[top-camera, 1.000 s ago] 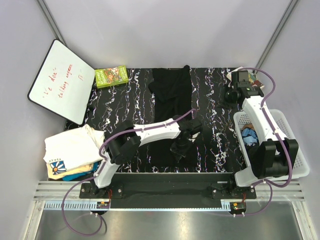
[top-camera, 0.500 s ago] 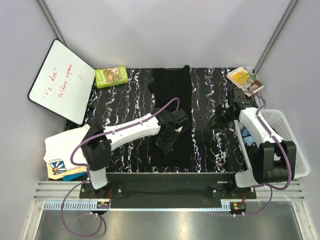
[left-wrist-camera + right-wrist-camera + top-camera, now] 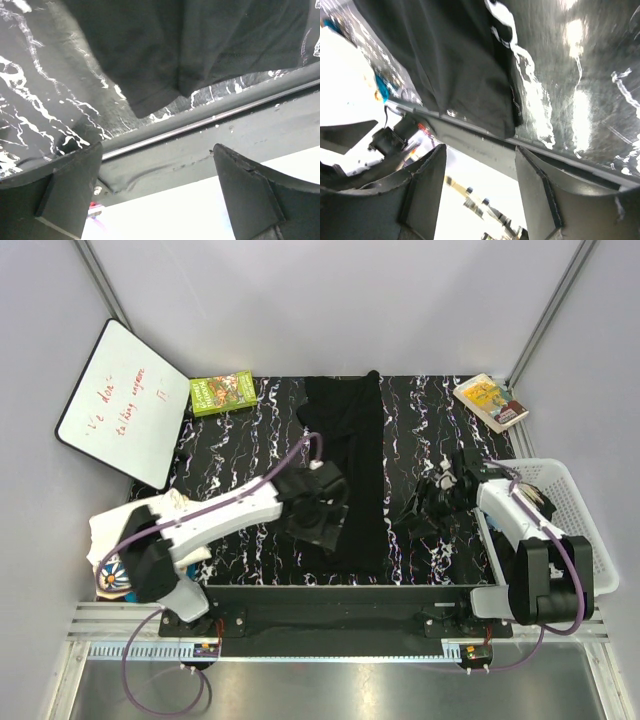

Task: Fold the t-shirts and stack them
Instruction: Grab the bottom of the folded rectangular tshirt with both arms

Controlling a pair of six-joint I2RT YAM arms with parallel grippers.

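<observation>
I should close my right gripper on the near hem corner (image 3: 382, 569) (image 3: 509, 131) of the folded black t-shirt, on the side toward the white basket.
A plain black t-shirt (image 3: 355, 470) lies as a long narrow folded strip down the middle of the table. My left gripper (image 3: 318, 510) hovers open at the strip's lower left edge, holding nothing. In the left wrist view the black cloth (image 3: 175, 45) fills the top, and the gripper (image 3: 157, 200) stands wide over the table's near rail. My right gripper (image 3: 425, 505) is open to the right of the strip. The right wrist view shows the shirt's hem (image 3: 455, 65) beyond the gripper (image 3: 482, 195), which is empty. At the left edge, folded t-shirts (image 3: 112, 540) are piled up.
A white whiteboard (image 3: 120, 405) leans at the far left, with a green book (image 3: 223, 392) beside it. Another book (image 3: 490, 400) lies at the far right corner. A white slatted basket (image 3: 585, 530) stands at the right edge behind my right arm.
My left gripper has let go of the black shirt, opened wide and drawn back to the left. My right arm has swung from the far right corner toward the shirt, and its gripper has opened.
</observation>
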